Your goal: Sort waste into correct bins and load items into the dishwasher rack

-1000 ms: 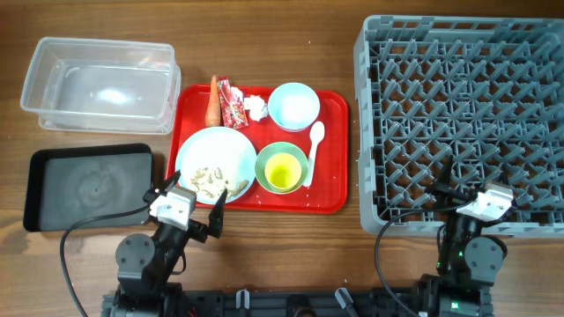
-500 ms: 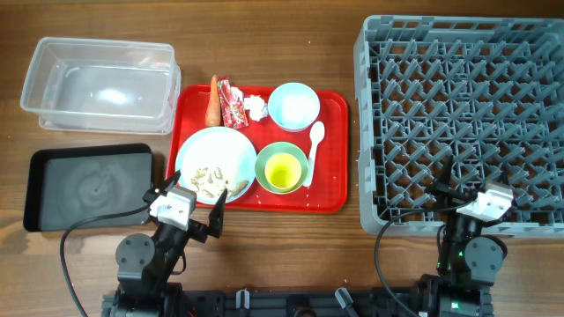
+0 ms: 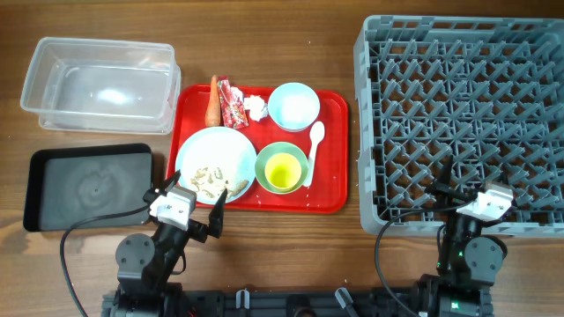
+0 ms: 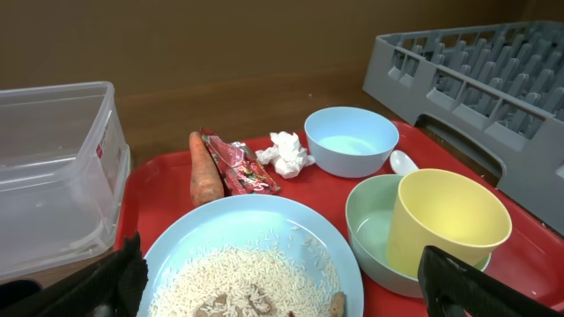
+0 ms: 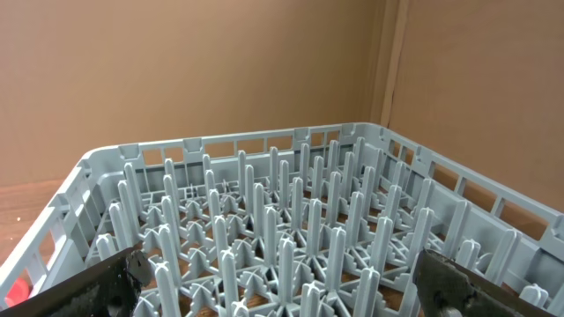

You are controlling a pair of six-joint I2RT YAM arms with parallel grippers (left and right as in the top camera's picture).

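Note:
My left gripper is to go next to the yellow cup in the pale green bowl, beside the pale blue plate, where it should close on the cup's rim (image 3: 268, 165) (image 4: 401, 196).
On the red tray (image 3: 331, 187) lie the carrot (image 3: 211, 101), the red-and-white wrapper (image 3: 233, 104), the white tissue (image 3: 256, 106), the light blue bowl (image 3: 293, 105), the white spoon (image 3: 315, 147), the pale green bowl (image 3: 264, 158) with the yellow cup (image 3: 282, 171) in it, and the pale blue plate (image 3: 216, 154) with beige food scraps (image 3: 211, 181). My left gripper (image 3: 187, 199) is open and empty at the plate's near edge; the left wrist view shows the plate (image 4: 251, 255), carrot (image 4: 204, 167) and cup (image 4: 445, 220). My right gripper (image 3: 464, 187) is open and empty over the grey dishwasher rack (image 3: 458, 114).
The clear tub (image 3: 101, 84) stands at the far left, the black tray (image 3: 88, 185) in front of it. The rack (image 5: 291, 220) fills the right wrist view.

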